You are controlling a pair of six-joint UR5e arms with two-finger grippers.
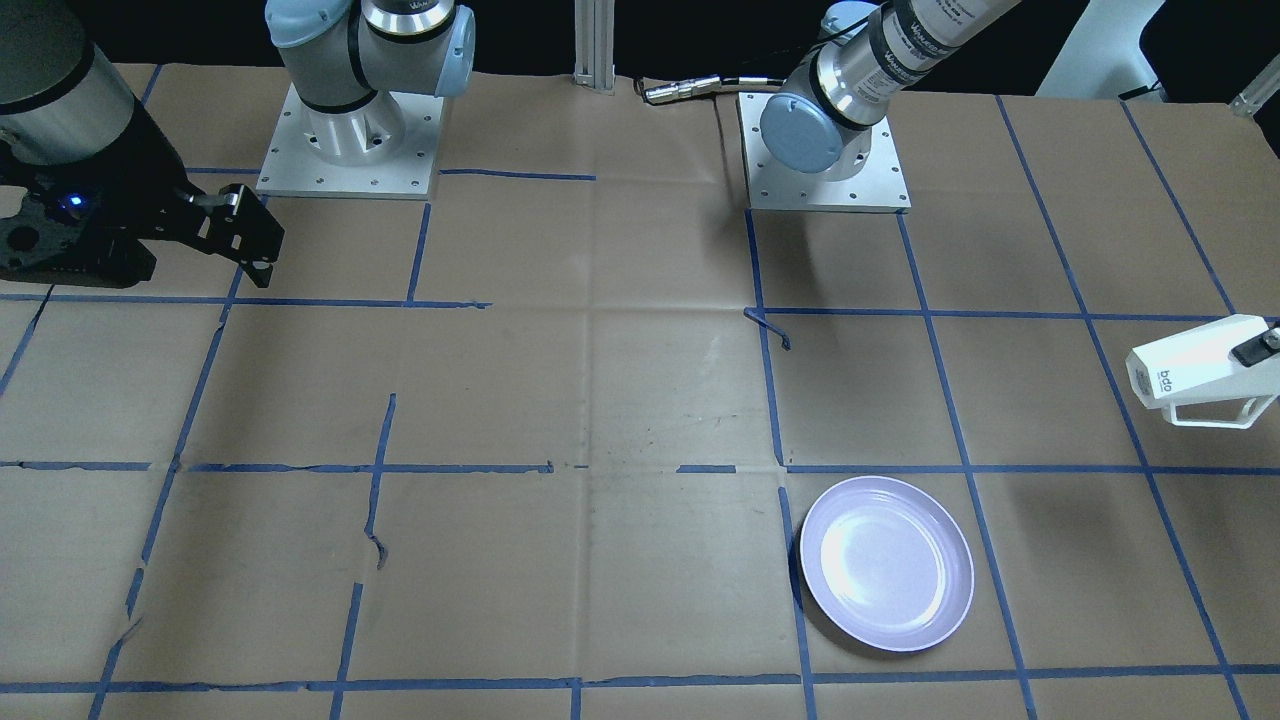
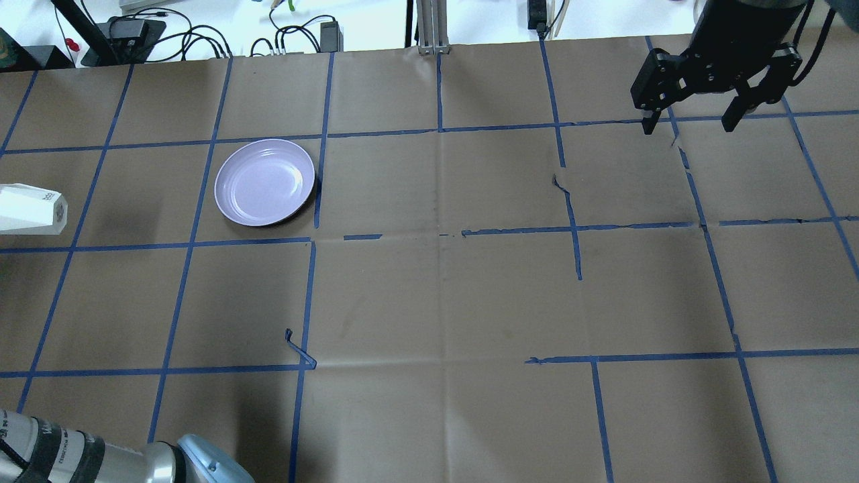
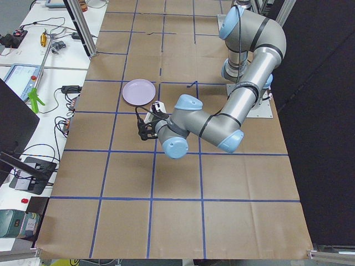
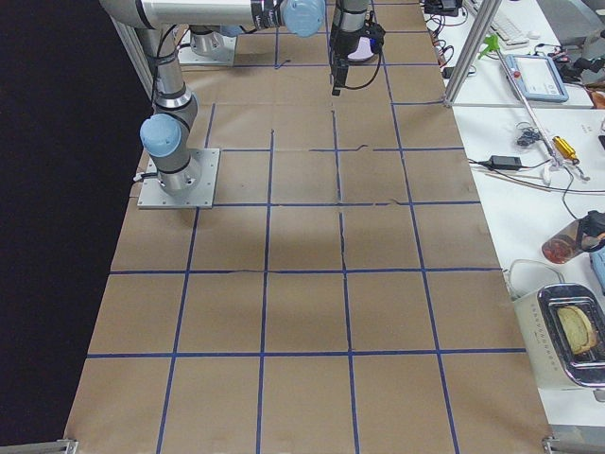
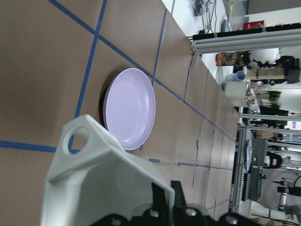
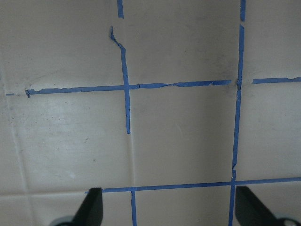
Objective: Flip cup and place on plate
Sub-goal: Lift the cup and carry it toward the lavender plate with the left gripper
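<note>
I need to use my left gripper to set the white faceted cup free on the middle of the pale lavender plate (image 1: 900, 569) (image 5: 129, 109). The cup is still in the air, well off to the side of the plate.
The white faceted cup (image 1: 1195, 370) is held on its side in the air by my left gripper (image 5: 162, 207), which is shut on it. Its thin handle (image 1: 1215, 412) hangs downward. The cup shows at the left edge of the overhead view (image 2: 30, 209) and fills the lower left wrist view (image 5: 99, 183). The pale lavender plate (image 1: 886, 563) lies flat and empty on the table, also in the overhead view (image 2: 264, 182), a short way from the cup. My right gripper (image 2: 691, 124) is open and empty, high over the far right of the table, far from both.
The table is covered in brown paper (image 2: 436, 302) with a blue tape grid. Cables and power supplies (image 2: 201, 33) lie beyond the far edge. Both arm bases (image 1: 350, 140) stand at the robot's side of the table.
</note>
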